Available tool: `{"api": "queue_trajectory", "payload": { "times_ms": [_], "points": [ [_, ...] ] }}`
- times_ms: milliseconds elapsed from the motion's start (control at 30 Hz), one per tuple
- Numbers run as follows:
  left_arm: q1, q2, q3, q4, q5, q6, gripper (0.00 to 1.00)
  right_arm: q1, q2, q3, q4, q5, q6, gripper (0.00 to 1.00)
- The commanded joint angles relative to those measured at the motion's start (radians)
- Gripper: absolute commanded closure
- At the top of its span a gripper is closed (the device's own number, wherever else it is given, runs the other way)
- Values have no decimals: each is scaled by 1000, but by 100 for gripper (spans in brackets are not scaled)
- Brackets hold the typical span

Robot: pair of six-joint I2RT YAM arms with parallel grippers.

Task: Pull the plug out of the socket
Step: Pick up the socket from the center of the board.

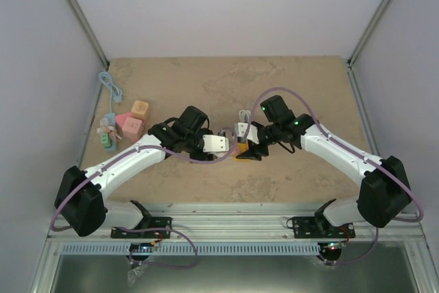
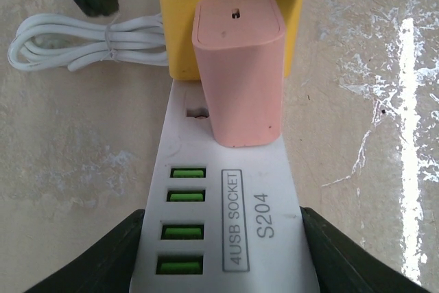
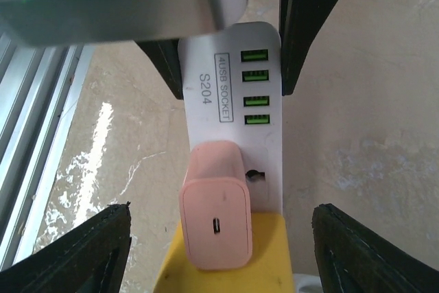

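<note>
The pink plug is between my right gripper's fingers, which are past the yellow block's middle, so I need to back off and grip the yellow block's sides (image 3: pixel 278 260).
A pink plug (image 2: pixel 239 66) stands plugged into a white socket strip (image 2: pixel 226 217) that has several green USB ports and a yellow end block (image 2: pixel 230 25). My left gripper (image 2: pixel 223 265) is shut on the strip's two long sides, near the USB end. In the right wrist view the plug (image 3: pixel 216 214) sits low in the middle. My right gripper (image 3: pixel 219 252) is part open and closing, with one finger on each side of the plug and touching nothing. In the top view both grippers meet at the strip (image 1: pixel 216 143) at the table's middle, and the plug is hidden there.
A coiled white cable (image 2: pixel 82 39) lies beside the yellow block, behind the strip. At the table's left edge are a pink block (image 1: pixel 130 125), an orange block (image 1: pixel 140 108), a small toy (image 1: pixel 106 135) and a light blue cable (image 1: pixel 110 87).
</note>
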Motion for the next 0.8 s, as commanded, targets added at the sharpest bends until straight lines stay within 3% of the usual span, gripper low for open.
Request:
{"api": "queue_trajectory", "payload": {
  "times_ms": [0, 267, 600, 700, 767],
  "points": [
    [1, -4, 58, 51, 14, -39, 100, 22, 28, 47, 12, 24, 58, 27],
    [1, 15, 75, 55, 40, -57, 100, 56, 63, 62, 9, 88, 74, 33],
    [3, 15, 80, 41, 79, -46, 100, 65, 100, 61, 12, 100, 74, 55],
    [9, 7, 70, 37, 99, -35, 100, 65, 85, 34, 29, 107, 62, 43],
    [19, -1, 60, 42, 114, -32, 100, 61, 70, 17, 35, 83, 55, 40]
  ]
}}
